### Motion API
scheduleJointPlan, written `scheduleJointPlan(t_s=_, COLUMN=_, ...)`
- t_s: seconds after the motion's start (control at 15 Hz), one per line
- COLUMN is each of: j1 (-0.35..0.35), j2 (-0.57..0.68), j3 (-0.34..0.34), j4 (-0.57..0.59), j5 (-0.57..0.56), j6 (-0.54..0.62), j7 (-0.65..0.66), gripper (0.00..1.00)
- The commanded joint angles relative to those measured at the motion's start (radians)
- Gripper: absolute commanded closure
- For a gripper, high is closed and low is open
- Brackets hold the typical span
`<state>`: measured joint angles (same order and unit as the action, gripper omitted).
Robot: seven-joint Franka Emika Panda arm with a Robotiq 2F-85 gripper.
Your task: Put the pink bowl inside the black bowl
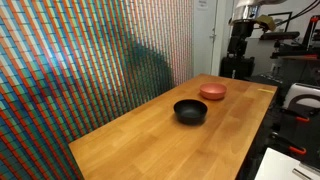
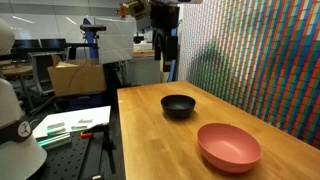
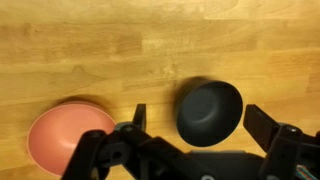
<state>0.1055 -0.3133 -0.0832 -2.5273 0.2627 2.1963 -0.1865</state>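
Note:
My gripper is to head next for the pink bowl's rim [image 1: 205,94] [image 3: 115,127] on the side that faces the black bowl, and it should close on the rim there.
The pink bowl [image 1: 212,91] sits upright on the wooden table [image 1: 150,140], near one end. The glossy black bowl [image 1: 190,110] stands a short way from it, not touching. Both show in an exterior view, pink bowl [image 2: 229,147] near, black bowl [image 2: 178,105] farther. My gripper [image 2: 165,50] hangs high above the table's far end. In the wrist view the gripper [image 3: 200,122] is open and empty, well above the table. The black bowl [image 3: 210,110] lies between its fingers in the picture and the pink bowl [image 3: 65,138] is off to the left.
A wall of small coloured tiles [image 1: 90,50] runs along one long side of the table. A workbench with papers [image 2: 70,125], a cardboard box [image 2: 78,77] and lab equipment stand off the other side. The table's edge [image 2: 125,140] is near the bowls.

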Motion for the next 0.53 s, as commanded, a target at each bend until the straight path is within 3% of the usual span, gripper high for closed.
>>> scheduleJointPlan(t_s=0.0, j1=-0.017, j2=0.000, j3=0.017, j4=0.005, j5=0.006, j6=-0.003, j7=-0.004, gripper=0.00)
scheduleJointPlan(t_s=0.27, j1=-0.017, j2=-0.001, j3=0.017, j4=0.011, j5=0.006, j6=-0.003, j7=-0.004, gripper=0.00)
scheduleJointPlan(t_s=0.47, j1=-0.026, j2=0.026, j3=0.090, j4=0.038, j5=-0.143, j6=0.098, j7=0.059, gripper=0.00)
